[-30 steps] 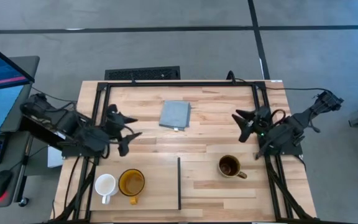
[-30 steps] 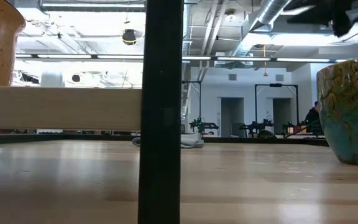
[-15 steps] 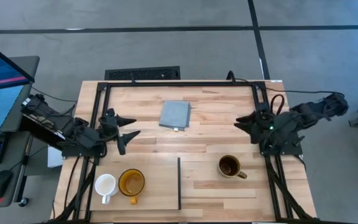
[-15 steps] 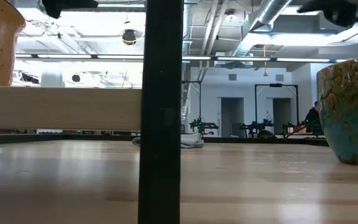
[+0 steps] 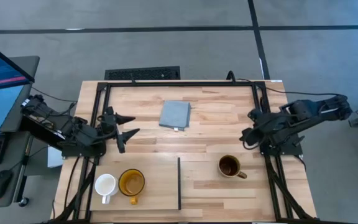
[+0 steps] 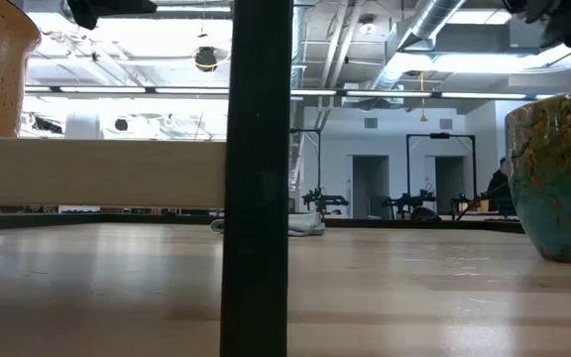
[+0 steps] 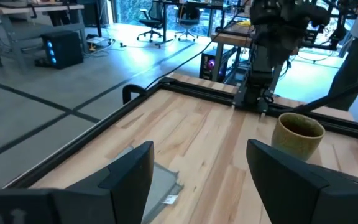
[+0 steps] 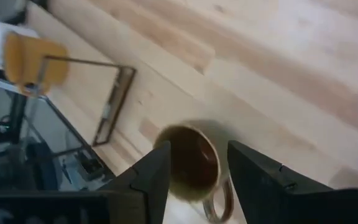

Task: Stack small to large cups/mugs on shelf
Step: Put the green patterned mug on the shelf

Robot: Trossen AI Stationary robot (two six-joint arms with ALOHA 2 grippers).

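My right gripper is to go to the brown mug next and grip its rim's far side [image 5: 225, 157] [image 8: 202, 132], across from the tan handle.
The dark brown mug with a tan handle [image 5: 230, 166] stands upright on the table at the near right; it also shows in the right wrist view [image 8: 191, 165] and the low view [image 6: 558, 178]. The small white mug [image 5: 105, 185] and the yellow-amber mug [image 5: 131, 182] stand side by side on the pale wood shelf [image 5: 160, 190] at the near left, with its black strip [image 5: 179, 183] on the right edge. My right gripper [image 5: 246, 127] is open, above the table just beyond the brown mug, tipped down toward it. My left gripper [image 5: 132, 126] is open over the table's left side.
A grey-blue square pad [image 5: 175, 114] lies at the far middle of the table. Black frame rails [image 5: 179, 83] run along the table's far, left and right edges. Bare wood lies between the shelf and the brown mug.
My right arm has drawn back and its gripper has tipped downward toward the brown mug, staying open. My left gripper has come down a little and stays open. The mugs have not moved.
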